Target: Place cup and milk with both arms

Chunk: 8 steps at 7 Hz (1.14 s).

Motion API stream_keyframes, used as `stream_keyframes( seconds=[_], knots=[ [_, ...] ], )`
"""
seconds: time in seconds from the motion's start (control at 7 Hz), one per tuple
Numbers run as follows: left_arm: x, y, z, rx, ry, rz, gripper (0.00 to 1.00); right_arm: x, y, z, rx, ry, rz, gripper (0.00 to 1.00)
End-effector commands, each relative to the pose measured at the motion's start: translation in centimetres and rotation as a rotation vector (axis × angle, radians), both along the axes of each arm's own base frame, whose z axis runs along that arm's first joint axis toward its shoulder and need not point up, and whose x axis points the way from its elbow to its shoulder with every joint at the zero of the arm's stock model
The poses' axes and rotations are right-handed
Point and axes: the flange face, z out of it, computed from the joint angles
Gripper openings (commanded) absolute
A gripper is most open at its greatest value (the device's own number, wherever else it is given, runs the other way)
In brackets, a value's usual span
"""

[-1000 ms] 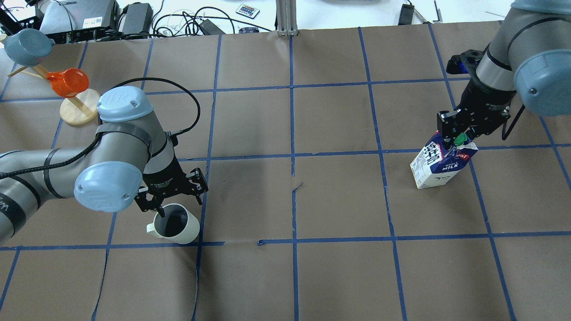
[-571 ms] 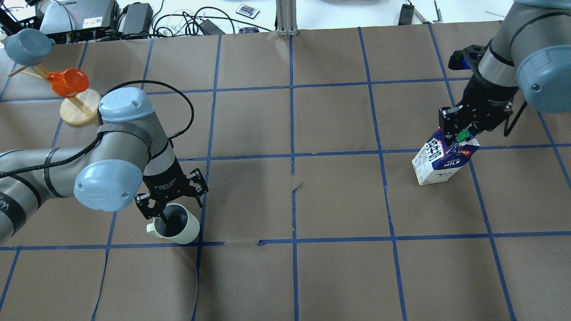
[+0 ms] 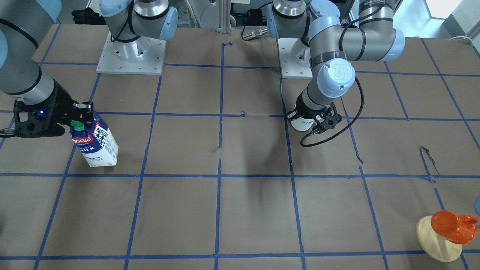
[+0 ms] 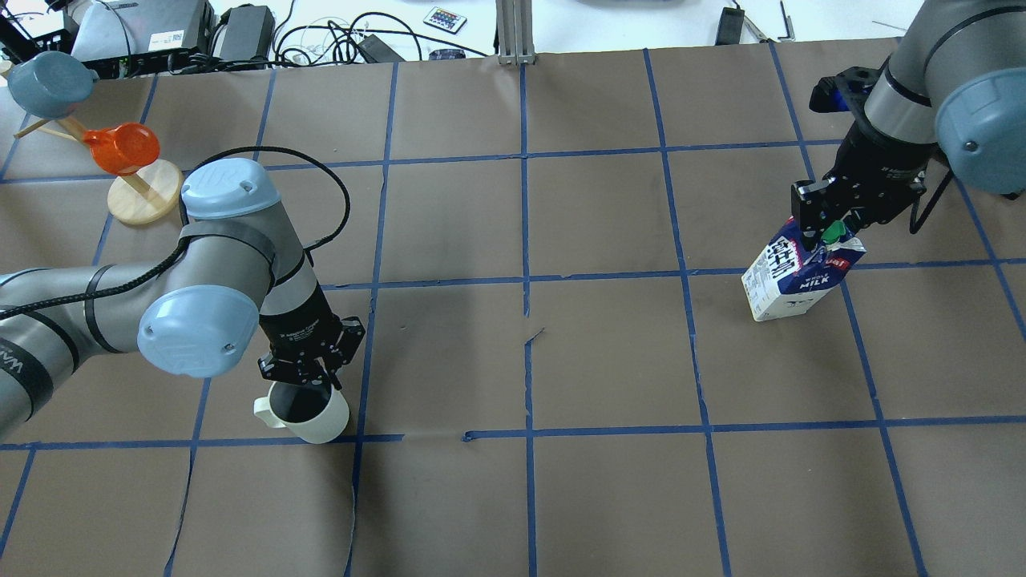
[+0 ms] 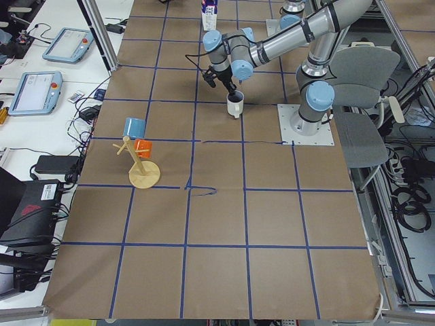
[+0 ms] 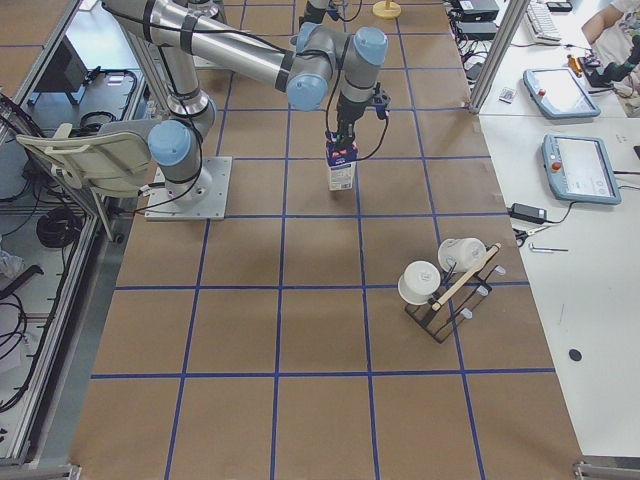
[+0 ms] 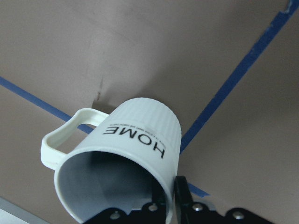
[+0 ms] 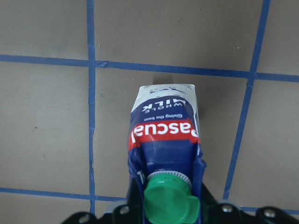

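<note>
My left gripper will put the white cup down on the blue tape crossing (image 3: 220,117) beside the gap in the tape.
The white cup (image 4: 313,418) with "HOME" lettering (image 7: 140,135) stands at the near left of the table and also shows in the front view (image 3: 301,123). My left gripper (image 4: 309,383) is shut on its rim, with one finger (image 7: 180,191) outside the wall. The blue and white milk (image 4: 789,280) with a green cap and a red "Pascual" label (image 8: 163,133) leans at the far right. My right gripper (image 4: 826,236) is shut on its gable top, beside the cap. The carton also shows in the front view (image 3: 95,144).
A wooden mug tree (image 4: 144,196) with an orange cup (image 4: 120,148) and a blue cup (image 4: 48,80) stands at the far left corner. A rack with white cups (image 6: 445,285) shows in the right side view. Blue tape lines grid the brown table cover.
My left gripper's fingers have closed on the cup's rim and the cup has shifted slightly left. My right gripper has lifted the milk a little.
</note>
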Motion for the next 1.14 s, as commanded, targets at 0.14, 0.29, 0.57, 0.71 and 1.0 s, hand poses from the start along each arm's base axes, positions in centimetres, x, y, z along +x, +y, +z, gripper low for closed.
stream_keyframes(
  seconds=[0.14, 0.29, 0.57, 0.71, 1.0],
  knots=[
    [-4.0, -3.0, 5.1, -0.062, 0.064, 0.119, 0.0, 0.6, -0.4, 0.7, -0.013, -0.009, -0.069, 0.14],
    [-8.7, -3.1, 6.2, -0.081, 0.042, 0.158, 0.0, 0.6, -0.4, 0.7, -0.013, -0.009, -0.069, 0.14],
    [-18.7, -2.0, 6.4, -0.102, 0.076, 0.264, 0.0, 0.4, -0.9, 1.0, -0.019, -0.008, -0.069, 0.14],
    [-22.2, -1.4, 4.7, -0.124, 0.074, 0.296, 0.0, 0.4, -1.2, 1.0, -0.021, -0.008, -0.069, 0.14],
    [-26.9, 1.1, 2.0, -0.109, 0.032, 0.368, 0.0, 0.5, -1.2, 0.9, -0.02, -0.01, -0.066, 0.14]
  ],
)
